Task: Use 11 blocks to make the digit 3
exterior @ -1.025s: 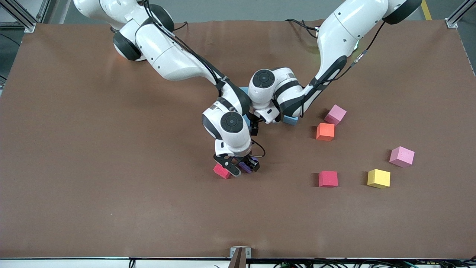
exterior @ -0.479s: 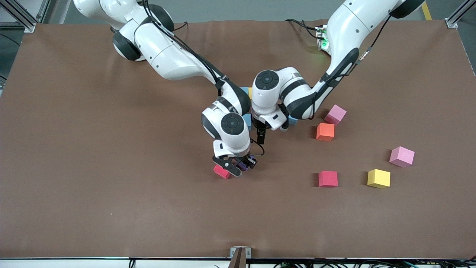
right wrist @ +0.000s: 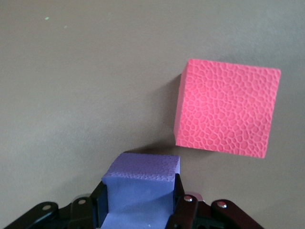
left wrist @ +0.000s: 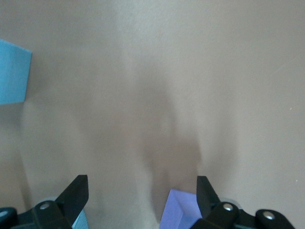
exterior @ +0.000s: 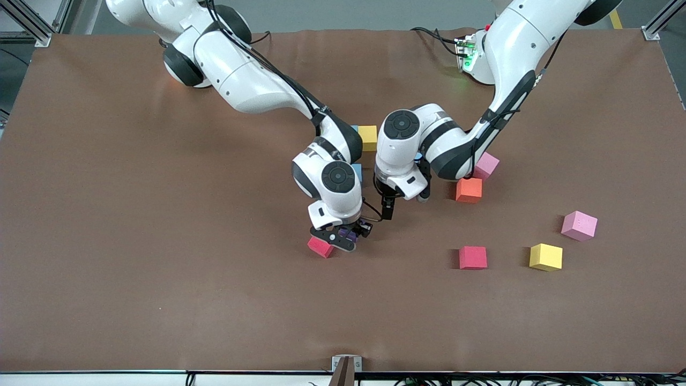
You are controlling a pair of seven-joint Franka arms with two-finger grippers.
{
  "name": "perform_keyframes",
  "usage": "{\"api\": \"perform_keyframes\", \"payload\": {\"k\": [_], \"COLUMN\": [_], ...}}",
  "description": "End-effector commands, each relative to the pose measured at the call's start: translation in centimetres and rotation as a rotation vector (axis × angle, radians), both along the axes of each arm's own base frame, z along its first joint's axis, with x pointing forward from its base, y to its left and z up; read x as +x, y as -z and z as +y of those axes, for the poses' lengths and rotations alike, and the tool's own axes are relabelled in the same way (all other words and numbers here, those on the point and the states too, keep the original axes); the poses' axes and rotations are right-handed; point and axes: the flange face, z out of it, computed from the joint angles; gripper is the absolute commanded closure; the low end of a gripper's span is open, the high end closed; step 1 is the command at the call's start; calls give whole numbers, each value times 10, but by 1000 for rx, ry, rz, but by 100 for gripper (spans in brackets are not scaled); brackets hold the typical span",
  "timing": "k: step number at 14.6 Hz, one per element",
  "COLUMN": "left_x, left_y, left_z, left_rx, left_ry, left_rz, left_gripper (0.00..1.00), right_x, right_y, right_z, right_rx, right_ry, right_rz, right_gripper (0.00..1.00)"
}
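Next, my left gripper closes on the sides of the light blue block [exterior: 418, 156] [left wrist: 13, 74] that is closest to the pink block and the orange cube.
My right gripper [exterior: 347, 236] is shut on a purple block [right wrist: 143, 171] and holds it low over the table beside a red block [exterior: 320, 247], which also shows in the right wrist view [right wrist: 226, 114]. My left gripper [exterior: 387, 210] hangs open and empty over bare table beside it, fingers wide apart [left wrist: 141, 186]. A purple corner [left wrist: 183, 212] shows by one fingertip. A yellow block [exterior: 368, 134] and a light blue block [exterior: 357, 171] lie partly hidden under the arms. Another light blue block [left wrist: 12, 71] shows in the left wrist view.
Toward the left arm's end lie a pink block [exterior: 487, 163], an orange cube [exterior: 469, 189], a red block [exterior: 472, 257], a yellow block [exterior: 545, 257] and a pinkish block [exterior: 579, 225]. Brown table [exterior: 161, 241].
My left gripper has moved toward the front camera, uncovering the yellow block. My right gripper has shifted slightly with the purple block still in it.
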Motion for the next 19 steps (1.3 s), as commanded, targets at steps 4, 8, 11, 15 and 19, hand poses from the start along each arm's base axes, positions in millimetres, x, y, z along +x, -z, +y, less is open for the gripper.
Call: {"api": "perform_keyframes", "payload": {"k": [4,8,11,15,19], "left_x": [28,40,50,50,49], "left_y": [-21,-29,-34,-33,-30], "left_z": [35,45,56,61,64], "left_rx": [36,51,55,90,116], "left_ry": [25,41,41,76,96], "left_rz": [-26,-26,-28,-3,24], "left_gripper": [0,0,0,0,0], "right_x": [-8,-14,-21,-46,-61], "right_y": [-7,-20,-27,-18,-15], "right_z": [-11,-23,-41,-77,-88], "right_rx": [-32,-49,-45,-22,19], "right_ry": [-123,-179,-196,-265,-301], "right_rz": [31,43,34,-11,5], "right_gripper": [98,98,98,98,98]}}
